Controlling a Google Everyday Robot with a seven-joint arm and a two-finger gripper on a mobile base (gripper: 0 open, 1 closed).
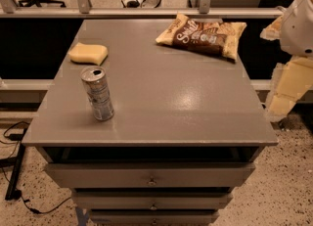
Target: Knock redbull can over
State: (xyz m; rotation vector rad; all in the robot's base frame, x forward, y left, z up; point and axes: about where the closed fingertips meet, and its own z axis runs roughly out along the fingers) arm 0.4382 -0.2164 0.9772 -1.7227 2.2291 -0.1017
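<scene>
The robot's gripper will next go to the upper half of the redbull can [96,82], just below its shiny top, and close there.
The redbull can [97,93] stands upright on the left part of the grey cabinet top [171,98], near its front edge. It is slim, silver and blue, with a shiny top. My gripper [282,103] is at the far right of the view, beyond the cabinet's right edge and below the white arm [299,22]. It is far from the can and touches nothing on the top.
A yellow sponge [88,53] lies behind the can at the back left. A brown snack bag [202,35] lies at the back right. Drawers [151,177] sit below the top's front edge. A rail [146,11] runs behind the cabinet.
</scene>
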